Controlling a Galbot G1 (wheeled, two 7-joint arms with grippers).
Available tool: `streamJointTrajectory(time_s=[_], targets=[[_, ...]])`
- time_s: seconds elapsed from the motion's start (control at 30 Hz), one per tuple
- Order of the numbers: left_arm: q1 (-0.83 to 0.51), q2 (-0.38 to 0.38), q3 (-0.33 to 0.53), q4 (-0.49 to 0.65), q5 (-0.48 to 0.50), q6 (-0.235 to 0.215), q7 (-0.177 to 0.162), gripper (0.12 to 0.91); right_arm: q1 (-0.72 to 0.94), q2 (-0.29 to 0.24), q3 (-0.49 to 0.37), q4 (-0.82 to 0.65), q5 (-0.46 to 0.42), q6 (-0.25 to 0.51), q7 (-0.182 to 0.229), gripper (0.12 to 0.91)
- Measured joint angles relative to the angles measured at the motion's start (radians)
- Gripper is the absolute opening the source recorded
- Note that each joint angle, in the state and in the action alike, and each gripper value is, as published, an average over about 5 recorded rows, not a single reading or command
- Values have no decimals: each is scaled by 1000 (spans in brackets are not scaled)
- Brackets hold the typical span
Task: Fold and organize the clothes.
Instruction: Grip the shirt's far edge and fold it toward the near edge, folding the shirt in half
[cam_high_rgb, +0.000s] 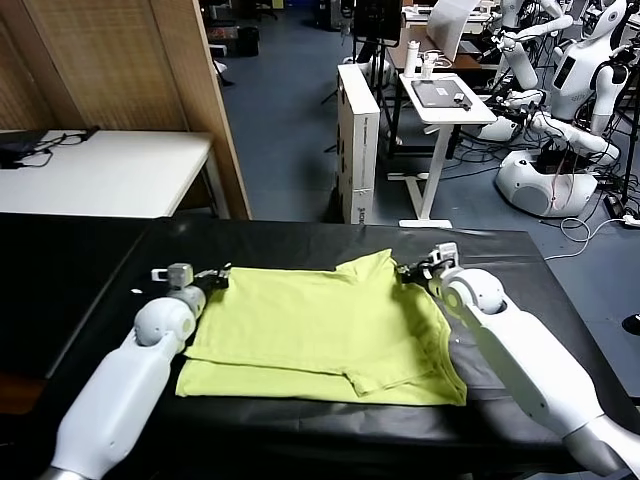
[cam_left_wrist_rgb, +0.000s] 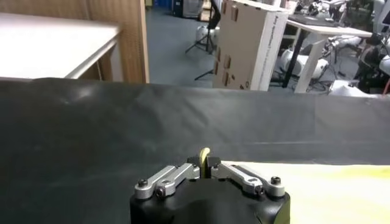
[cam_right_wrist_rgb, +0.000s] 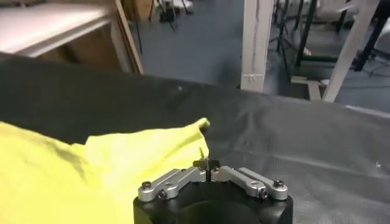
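Note:
The robot's left gripper should release the T-shirt's far corner over the T-shirt's front part, at the T-shirt's side edge (cam_high_rgb: 193, 358) next to the robot's arm. The T-shirt is now on the black table.
The clothes are one lime yellow-green T-shirt (cam_high_rgb: 320, 330), lying partly folded on the black table (cam_high_rgb: 90, 270). My left gripper (cam_high_rgb: 216, 279) sits at the shirt's far left corner and is shut on a pinch of the fabric; a yellow sliver of T-shirt (cam_left_wrist_rgb: 205, 153) sticks up between its pads in the left wrist view. At the far right edge my right gripper (cam_high_rgb: 408, 270) is shut on a thin fold of the fabric (cam_right_wrist_rgb: 202, 152). A peaked flap of the shirt (cam_right_wrist_rgb: 152, 146) rises just beside that gripper (cam_right_wrist_rgb: 207, 165).
Behind the table stand a wooden partition (cam_high_rgb: 150, 90), a white desk (cam_high_rgb: 100, 170), a tall cardboard box (cam_high_rgb: 357, 140) and a small white stand (cam_high_rgb: 440, 110). Other white robots (cam_high_rgb: 570, 90) are parked at the back right. Bare black cloth (cam_left_wrist_rgb: 183, 115) lies beyond both grippers.

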Motion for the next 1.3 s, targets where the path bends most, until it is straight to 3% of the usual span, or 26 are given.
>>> streamJointTrajectory(time_s=[0.27,0.47,0.63,0.87,1.1,1.3], targets=[[120,33,-72,-160,-14,5,-11,208,-92,-73,65,137,60,12,14,140],[217,58,-128,-256,-17,2,-15,208,-200,-166,132,266,97,7,27,140],[301,73,-172,-336,-26,4,-36,208,-328,-258,207,400,137,-7,45,140],[446,82,-233,-447,-7,9,-40,208,-494,-360,269,537,177,-58,93,140],[564,75,-257,-515,48,14,-19,208,-600,-405,267,595,167,-140,130,140],[645,59,-286,-537,80,13,-9,208,-624,-414,251,605,151,-170,132,140]])
